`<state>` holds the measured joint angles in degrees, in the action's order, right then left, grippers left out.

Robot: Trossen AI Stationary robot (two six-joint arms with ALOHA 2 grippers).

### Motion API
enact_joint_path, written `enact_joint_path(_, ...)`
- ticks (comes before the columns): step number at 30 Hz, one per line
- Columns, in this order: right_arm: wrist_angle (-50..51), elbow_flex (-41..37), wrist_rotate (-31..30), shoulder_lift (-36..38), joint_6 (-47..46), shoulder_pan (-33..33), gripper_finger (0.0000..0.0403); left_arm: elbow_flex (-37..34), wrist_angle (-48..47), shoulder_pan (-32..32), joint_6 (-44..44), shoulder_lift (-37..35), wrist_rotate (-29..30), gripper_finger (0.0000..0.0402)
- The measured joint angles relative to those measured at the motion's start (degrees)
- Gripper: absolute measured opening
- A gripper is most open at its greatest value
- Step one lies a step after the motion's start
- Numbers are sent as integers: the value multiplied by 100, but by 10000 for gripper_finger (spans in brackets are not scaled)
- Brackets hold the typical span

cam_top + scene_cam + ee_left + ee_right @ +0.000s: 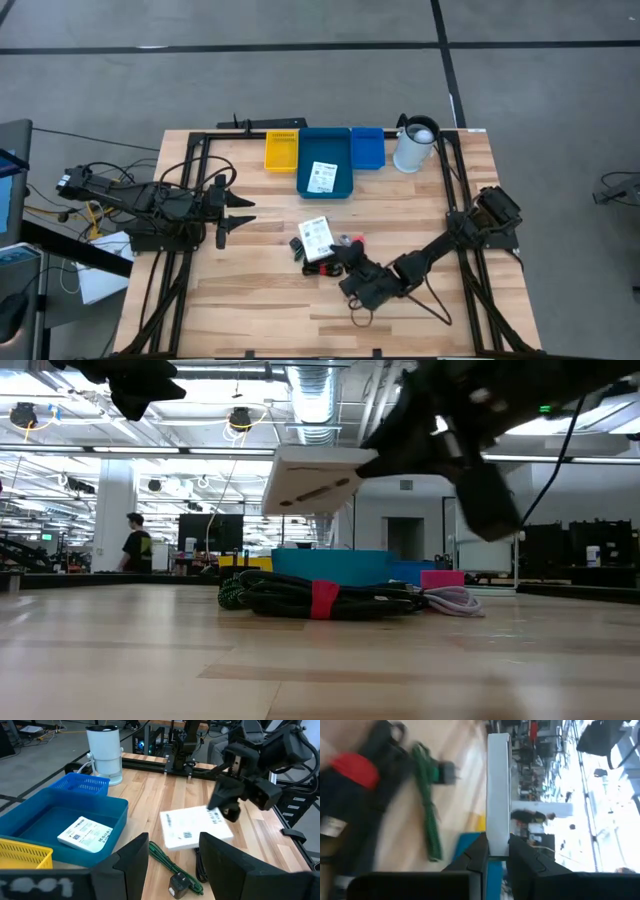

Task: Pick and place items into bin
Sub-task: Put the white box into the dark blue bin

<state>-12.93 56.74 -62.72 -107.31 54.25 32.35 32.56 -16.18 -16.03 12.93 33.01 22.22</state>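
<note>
My right gripper is holding the white printed packet. Next, I release it in the big blue bin (319, 172) by the second white packet.
A white printed packet (316, 238) hangs above the middle of the table, with my right gripper (342, 258) shut on it. Under it lies a black cable bundle with a red band (320, 598), a green cord (169, 864) and a pink piece (442, 577). A second white packet (322, 177) lies flat in the big blue bin (326, 143) at the far edge. My left gripper (235, 210) waits open over the table's left side, holding nothing. My right gripper pinches the packet's two flat faces between its fingers (479, 854), at the end (498, 842) nearest the table's right edge. It comes in nearly level, slanting from the near right. The packet (315, 478) is lifted clear above the cable bundle, a little tilted.
A yellow bin (281, 150) and a small blue bin (367, 147) flank the big blue one. A white jug (415, 145) stands at the far right. A black frame (195, 190) runs along the table's sides. People stand in the room behind (133, 545).
</note>
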Motion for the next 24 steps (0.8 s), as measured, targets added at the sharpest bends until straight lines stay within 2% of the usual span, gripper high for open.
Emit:
enact_joint_path(15,2,604,-41,7,1294,-1513,45,1,-1,2,17,-1,0,164)
enact_joint_path(24,465,1031,-40,7,1525,-2485,46,1,-1,0,-9,-1,0,164)
